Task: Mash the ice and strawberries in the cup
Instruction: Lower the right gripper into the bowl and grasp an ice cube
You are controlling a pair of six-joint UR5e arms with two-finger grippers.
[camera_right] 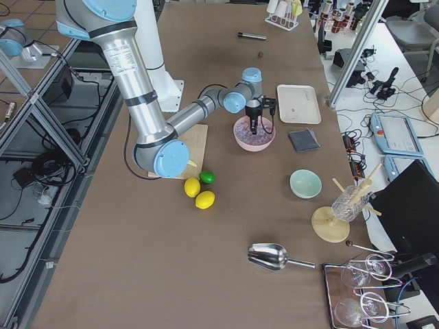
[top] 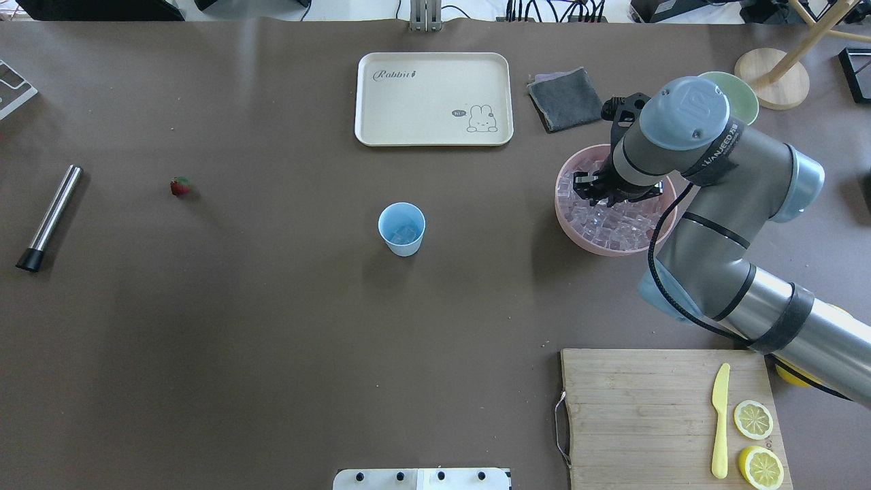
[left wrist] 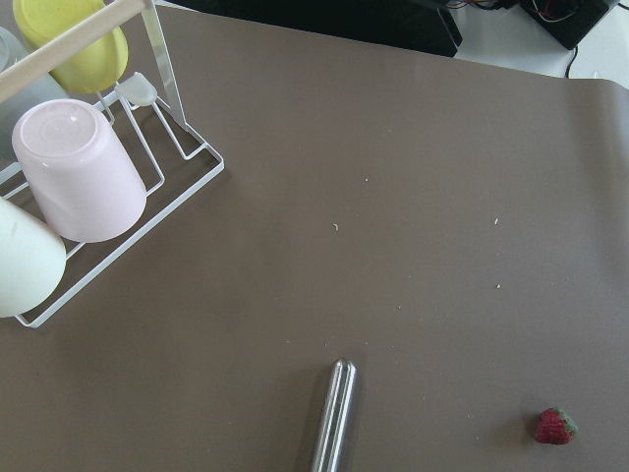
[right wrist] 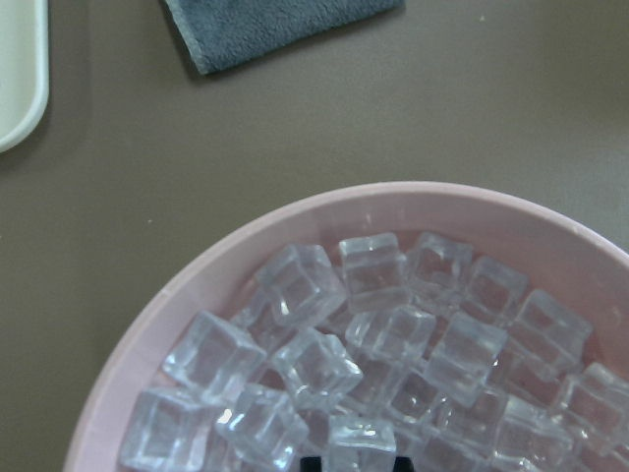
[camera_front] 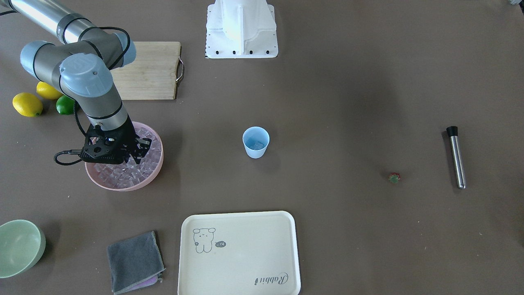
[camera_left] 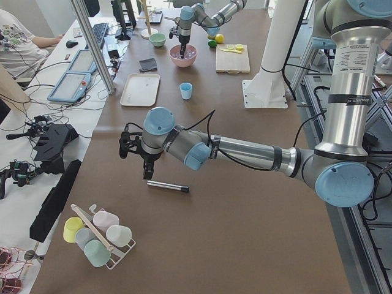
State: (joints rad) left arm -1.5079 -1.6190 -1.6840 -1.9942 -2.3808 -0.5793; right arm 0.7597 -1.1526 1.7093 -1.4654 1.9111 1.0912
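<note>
Next, my right gripper drops the ice cube inside the light-blue cup (camera_front: 256,141), among the cubes that are already there.
The light-blue cup (top: 401,230) stands upright mid-table with a few ice cubes (top: 405,234) inside; it also shows in the front view (camera_front: 256,143). My right gripper (top: 586,194) reaches down into the pink bowl (top: 599,248) full of ice (right wrist: 393,334). In the right wrist view its dark tips sit close around one cube (right wrist: 359,442) at the bottom edge. The strawberry (top: 180,186) lies alone on the table far to the left and also shows in the left wrist view (left wrist: 555,426). My left gripper (camera_left: 147,174) hovers above a metal muddler (camera_left: 168,185); I cannot tell whether it is open.
A cream tray (top: 408,102), grey cloth (top: 565,99) and green bowl (top: 745,95) lie at the far side. A cutting board (top: 646,408) holds a yellow knife and lemon halves. Whole lemons and a lime (camera_front: 65,105) sit nearby. A cup rack (left wrist: 79,167) stands beyond the muddler (top: 49,218).
</note>
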